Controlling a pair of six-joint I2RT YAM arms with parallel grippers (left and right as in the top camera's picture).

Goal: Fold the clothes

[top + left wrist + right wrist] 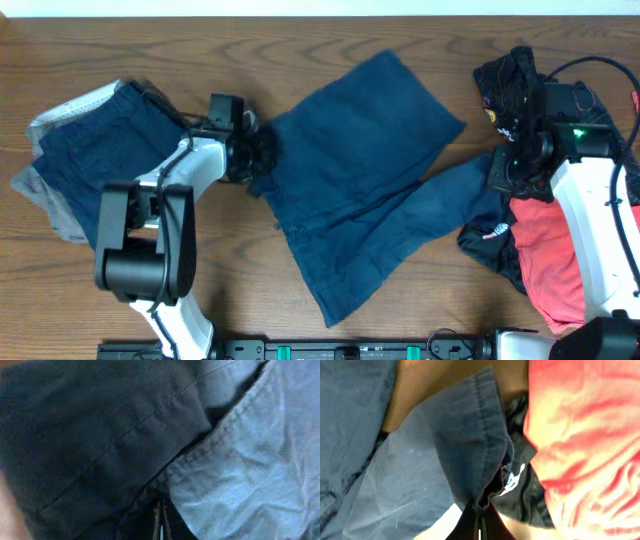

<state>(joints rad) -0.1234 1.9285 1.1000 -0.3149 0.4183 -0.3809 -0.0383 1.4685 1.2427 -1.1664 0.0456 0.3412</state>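
Observation:
My left gripper is pinching folds up the side of the shorts while the shorts' near corner trails crooked, so it should open and take that near corner (326, 316).
Large navy-blue shorts (355, 170) lie spread across the table's middle, one leg reaching toward the far edge, one toward the near edge. My left gripper (255, 160) is shut on the shorts' left edge; the left wrist view shows its fingers (161, 522) closed in dark folds of the shorts (240, 475). My right gripper (500, 185) is shut on the hem of the shorts' right part (470, 445), its fingers (480, 527) pinching the cloth. Beside it lie a red garment (550, 260) and a black printed one (510, 85).
A folded pile of navy and grey garments (85, 160) sits at the left. The red garment (580, 435) and black cloth (525, 495) lie right of my right gripper. Wooden table (250, 60) shows around the garments. Cables run at the far right.

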